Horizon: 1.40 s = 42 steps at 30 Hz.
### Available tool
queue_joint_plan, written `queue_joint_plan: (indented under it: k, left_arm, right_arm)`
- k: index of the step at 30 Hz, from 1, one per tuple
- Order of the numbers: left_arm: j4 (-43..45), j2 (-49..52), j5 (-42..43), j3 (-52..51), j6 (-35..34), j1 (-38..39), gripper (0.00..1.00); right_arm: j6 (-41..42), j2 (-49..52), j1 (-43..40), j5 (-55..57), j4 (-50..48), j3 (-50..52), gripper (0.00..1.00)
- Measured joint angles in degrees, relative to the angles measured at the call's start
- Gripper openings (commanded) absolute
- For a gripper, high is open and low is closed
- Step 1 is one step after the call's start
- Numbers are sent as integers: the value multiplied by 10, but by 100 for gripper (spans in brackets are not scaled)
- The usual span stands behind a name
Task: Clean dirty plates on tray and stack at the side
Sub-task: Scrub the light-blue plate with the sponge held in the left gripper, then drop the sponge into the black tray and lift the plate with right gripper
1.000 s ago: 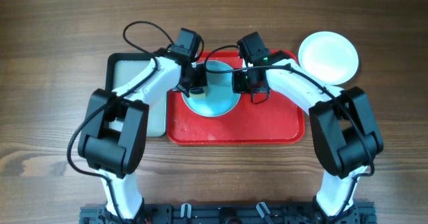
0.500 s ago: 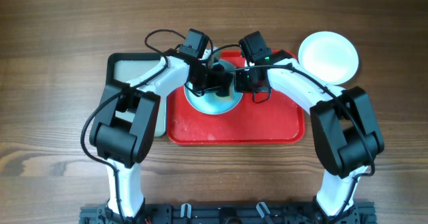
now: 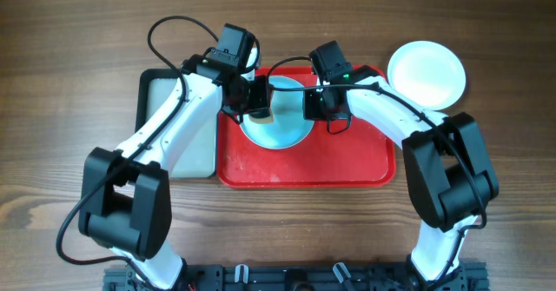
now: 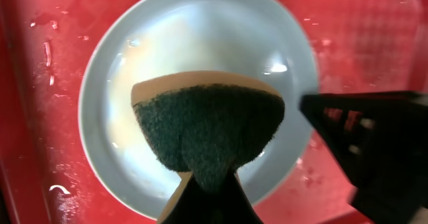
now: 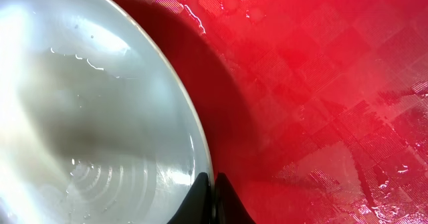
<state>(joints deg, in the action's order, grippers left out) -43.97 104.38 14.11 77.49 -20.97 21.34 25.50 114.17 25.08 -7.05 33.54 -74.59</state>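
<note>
I will let go of the sponge, now over the plate's middle, with my left gripper on the pale inside of the black-rimmed tray [image 3: 172, 126], near the tray's middle.
A pale light-blue plate [image 3: 280, 128] lies wet on the red tray [image 3: 347, 165]. My left gripper [image 3: 257, 105] is shut on a sponge [image 4: 207, 127], dark green scouring face up, over the plate's [image 4: 194, 43] middle. The left fingertips [image 4: 208, 187] pinch the sponge's near end. My right gripper [image 3: 311, 107] is shut on the plate's right rim. In the right wrist view its tips [image 5: 212, 184] clamp the rim of the plate [image 5: 87, 117], one finger inside and one outside. A white plate [image 3: 426, 74] sits on the table beyond the tray's right corner.
A black-rimmed tray with a pale inside [image 3: 165, 109] lies against the red tray's left edge, under my left arm. Water drops and streaks cover the red tray [image 5: 321, 83]. Bare wooden table [image 3: 69, 82] surrounds both trays.
My left gripper swept the sponge to the right across the plate and has come back toward its left side. The right gripper and the plate stayed put.
</note>
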Motion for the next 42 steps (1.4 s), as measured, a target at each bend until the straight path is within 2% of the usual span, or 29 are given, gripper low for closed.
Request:
queue_joint_plan:
  k: [9,16,20,24,29,32,35,39,42]
  left_arm:
    - [80,43,-86,-52,-40,10,4]
    - [114,86,-90,-50,-65,10,4]
    - [120,95,-32,-45,-72,1,4]
    - [167,115,103,-45,-65,1,4]
    - [185,120,204,-47,-59,0,4]
    - [179,107,226,-48,-49,-7,4]
    - [154,47,223,-49,-38,-34,4]
    - [84,-47,162,-47,-11,-82,4]
    - [17,-67,93,-46,22,-116,4]
  right_arm:
    - [0,0,0,0,0,0,4]
    - [0,0,0,0,-1,0,4]
    - [0,0,-1,2,0,0,4]
    - [0,0,0,3,0,0,4]
    - [0,0,0,2,-1,0,4]
    - [0,0,0,1,-2,0,4]
    - [0,0,0,0,-2,0,4]
    - [0,0,0,0,-2,0,4]
    - [0,0,0,0,-2,0,4]
